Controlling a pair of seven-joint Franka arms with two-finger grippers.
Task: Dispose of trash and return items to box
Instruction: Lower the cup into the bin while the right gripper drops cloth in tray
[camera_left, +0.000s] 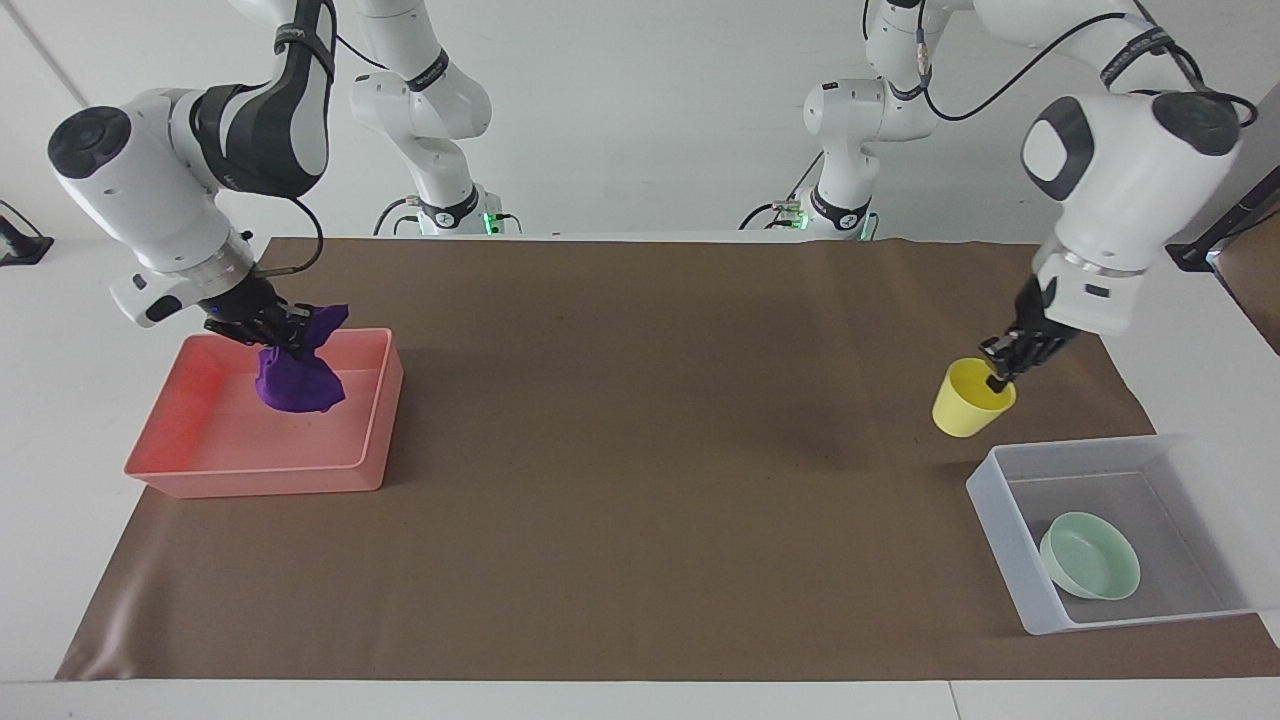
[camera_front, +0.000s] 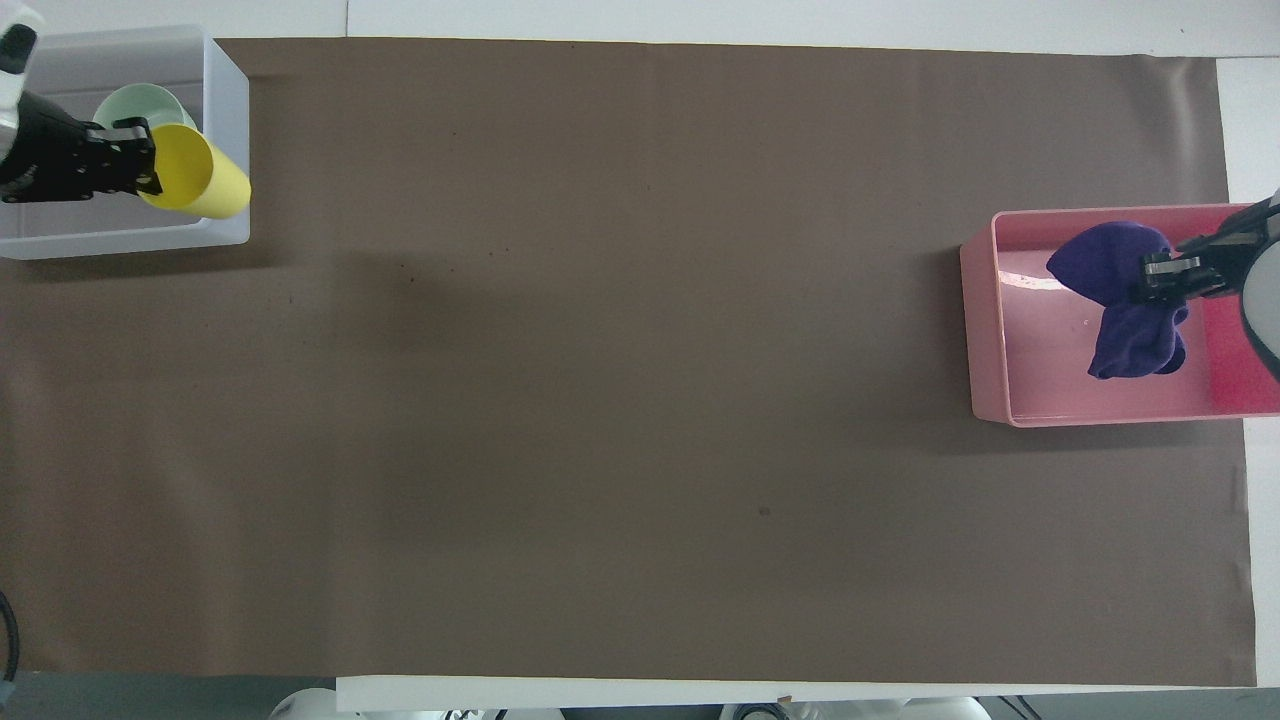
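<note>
Next, I release the yellow cup from my left gripper inside the mint-green bowl (camera_front: 125, 120) in the translucent bin.
My right gripper (camera_left: 268, 328) is shut on the deep-purple cloth (camera_left: 296, 382) and holds it hanging over the inside of the pink tray (camera_left: 258, 482); in the overhead view the cloth (camera_front: 1125, 300) hangs from the gripper (camera_front: 1160, 278) over the tray (camera_front: 985, 330). My left gripper (camera_left: 1002, 374) is shut on the rim of the yellow cup (camera_left: 963, 402), tilted in the air by the corner of the translucent bin (camera_left: 1000, 540). Overhead, the cup (camera_front: 200, 178) and gripper (camera_front: 135, 165) cover the bin's (camera_front: 228, 100) corner. The mint-green bowl (camera_left: 1090, 556) lies in the bin.
A brown mat (camera_left: 640, 450) covers most of the white table. The pink tray stands at the right arm's end, the bin at the left arm's end. The bowl (camera_front: 125, 100) shows partly under the cup in the overhead view.
</note>
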